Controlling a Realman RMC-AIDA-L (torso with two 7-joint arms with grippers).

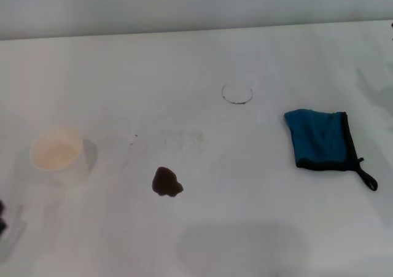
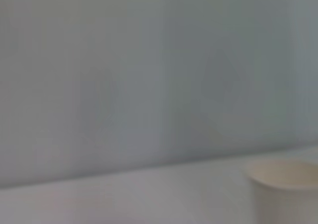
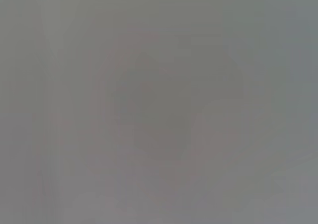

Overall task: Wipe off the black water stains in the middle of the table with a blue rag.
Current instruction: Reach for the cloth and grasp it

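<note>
Next, my right gripper should go to the middle of the blue rag (image 1: 321,136) and close there, well away from the rag's black loop.
The black water stains are a brownish-black blob (image 1: 166,182) near the middle front of the white table (image 1: 202,246) and a thin dark ring (image 1: 237,93) farther back. The blue rag (image 1: 320,139) lies folded flat at the right, its black loop (image 1: 367,179) pointing to the front right. Only a dark sliver of my left gripper (image 1: 2,218) shows at the near left edge, far from the rag. My right gripper is out of view. The right wrist view shows only plain grey.
A pale paper cup (image 1: 56,152) stands upright at the left, between the left edge and the blob; its rim also shows in the left wrist view (image 2: 285,172). A grey wall runs behind the table's far edge (image 1: 196,30).
</note>
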